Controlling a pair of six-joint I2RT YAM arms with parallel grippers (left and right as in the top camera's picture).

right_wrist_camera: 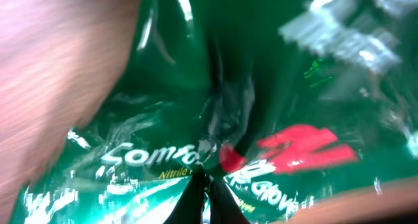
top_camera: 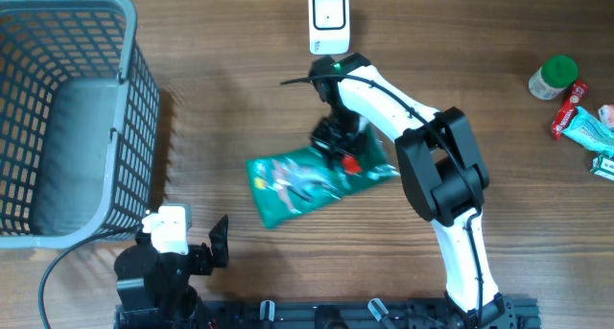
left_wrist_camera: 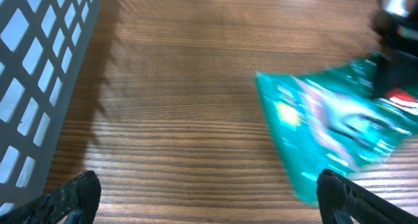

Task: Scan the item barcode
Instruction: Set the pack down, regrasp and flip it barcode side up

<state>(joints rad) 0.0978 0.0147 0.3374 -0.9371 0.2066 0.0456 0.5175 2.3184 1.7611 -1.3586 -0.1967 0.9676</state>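
Observation:
The packet lies front up with its barcode hidden, and my right gripper pinches a mid-face fold, so next I take the packet's edge [right_wrist_camera: 81, 127] and turn it over.
The item, a shiny green packet of nitrile gloves [top_camera: 293, 185], is being lifted off the wooden table by my right gripper in the middle of the overhead view. My right gripper [top_camera: 343, 149] stands over its right end. In the right wrist view the packet [right_wrist_camera: 150, 106] fills the frame, and the gripper [right_wrist_camera: 209, 198] is shut, pinching a raised fold of the film. No barcode shows on it. A white scanner [top_camera: 328, 20] stands at the far edge, just behind the right arm. My left gripper [top_camera: 197, 247] is open near the front edge, with the packet [left_wrist_camera: 326, 119] ahead to its right and nothing between the fingers [left_wrist_camera: 78, 194].
A grey mesh basket [top_camera: 144, 108] takes up the far left, its wall [left_wrist_camera: 32, 87] close to my left gripper. At the right edge lie a green-capped jar [top_camera: 554, 77], a red tube [top_camera: 569, 108] and a teal wrapper [top_camera: 587, 128].

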